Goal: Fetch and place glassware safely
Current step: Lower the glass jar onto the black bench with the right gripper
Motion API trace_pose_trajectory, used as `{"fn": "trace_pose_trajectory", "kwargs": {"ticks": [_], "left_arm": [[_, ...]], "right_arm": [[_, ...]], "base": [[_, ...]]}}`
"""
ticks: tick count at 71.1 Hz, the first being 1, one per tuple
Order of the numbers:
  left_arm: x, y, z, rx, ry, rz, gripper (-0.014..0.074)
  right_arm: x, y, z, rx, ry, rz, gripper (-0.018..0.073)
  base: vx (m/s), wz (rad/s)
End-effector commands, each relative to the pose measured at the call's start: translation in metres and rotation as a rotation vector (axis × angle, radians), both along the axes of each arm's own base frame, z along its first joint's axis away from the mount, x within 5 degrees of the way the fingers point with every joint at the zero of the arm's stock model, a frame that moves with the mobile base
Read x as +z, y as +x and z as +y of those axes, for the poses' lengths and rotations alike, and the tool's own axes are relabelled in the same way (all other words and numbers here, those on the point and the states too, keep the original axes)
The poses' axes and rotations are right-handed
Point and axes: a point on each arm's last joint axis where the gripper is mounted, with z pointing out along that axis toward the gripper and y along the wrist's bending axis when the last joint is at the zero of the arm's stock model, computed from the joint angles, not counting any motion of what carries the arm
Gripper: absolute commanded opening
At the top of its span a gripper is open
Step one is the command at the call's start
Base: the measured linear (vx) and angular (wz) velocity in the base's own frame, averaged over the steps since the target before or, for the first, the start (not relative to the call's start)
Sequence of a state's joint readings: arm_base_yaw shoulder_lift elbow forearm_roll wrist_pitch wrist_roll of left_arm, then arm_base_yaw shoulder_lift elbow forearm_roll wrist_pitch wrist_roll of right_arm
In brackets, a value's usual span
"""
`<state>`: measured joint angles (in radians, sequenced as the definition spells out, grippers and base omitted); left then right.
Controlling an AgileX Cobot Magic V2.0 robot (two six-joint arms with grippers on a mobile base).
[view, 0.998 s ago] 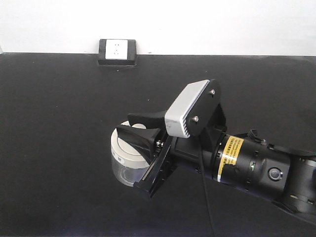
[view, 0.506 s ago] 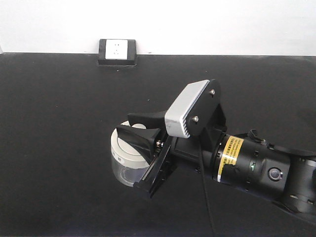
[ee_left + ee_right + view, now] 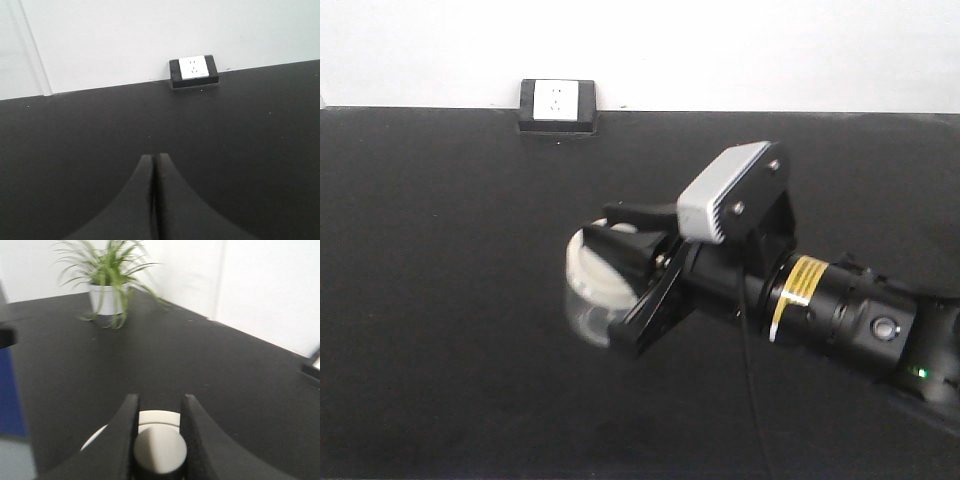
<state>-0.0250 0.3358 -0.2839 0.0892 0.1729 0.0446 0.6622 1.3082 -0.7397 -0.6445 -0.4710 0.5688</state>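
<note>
The glass jar, now hanging tilted over the table, will go down on the bare middle of the black table [image 3: 626, 306] from my right gripper.
The glass jar [image 3: 583, 312] with its cream-white lid [image 3: 592, 268] hangs tilted in my right gripper [image 3: 617, 243] over the black table [image 3: 440, 250]. In the right wrist view the jaws stand on both sides of the lid's round knob [image 3: 160, 452], with the lid [image 3: 159, 418] showing between the fingers [image 3: 126, 432]. My right gripper [image 3: 160, 399] is shut on that knob. The glass body is hidden in that view. My left gripper [image 3: 154, 157] is shut and empty, low over bare table, and does not show in the front view.
A black socket box with a white face [image 3: 558, 103] sits at the table's far edge against the white wall; it also shows in the left wrist view [image 3: 194, 71]. A potted plant [image 3: 107, 285] stands far off on the table.
My right gripper has moved up and to the right with the jar, which now tilts off the table. Before, the jar already hung tilted over the table.
</note>
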Motion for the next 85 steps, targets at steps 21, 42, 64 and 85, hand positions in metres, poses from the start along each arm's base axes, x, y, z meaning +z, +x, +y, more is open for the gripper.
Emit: {"fn": "trace_pose_trajectory", "kwargs": {"ticks": [21,42,64,85], "left_arm": [[0.015,0.001,-0.001,-0.007,-0.013,-0.088,-0.0007],[0.015,0.001,-0.001,-0.007,-0.013,-0.088,-0.0007],[0.015,0.001,-0.001,-0.007,-0.013,-0.088,-0.0007],[0.015,0.001,-0.001,-0.007,-0.013,-0.088,-0.0007]], "right_arm": [[-0.003,0.066,-0.043,-0.098,0.107,-0.123,-0.0001],[-0.023,0.123,-0.022,0.005,0.064,-0.162,-0.0001],[-0.076,0.150,-0.007,0.080,0.050,-0.178,-0.0001],[-0.120,0.158,-0.003,0.094,0.036,-0.141,-0.0001]], "base": [[0.00,0.00],[0.00,0.00],[0.00,0.00],[0.00,0.00]]}}
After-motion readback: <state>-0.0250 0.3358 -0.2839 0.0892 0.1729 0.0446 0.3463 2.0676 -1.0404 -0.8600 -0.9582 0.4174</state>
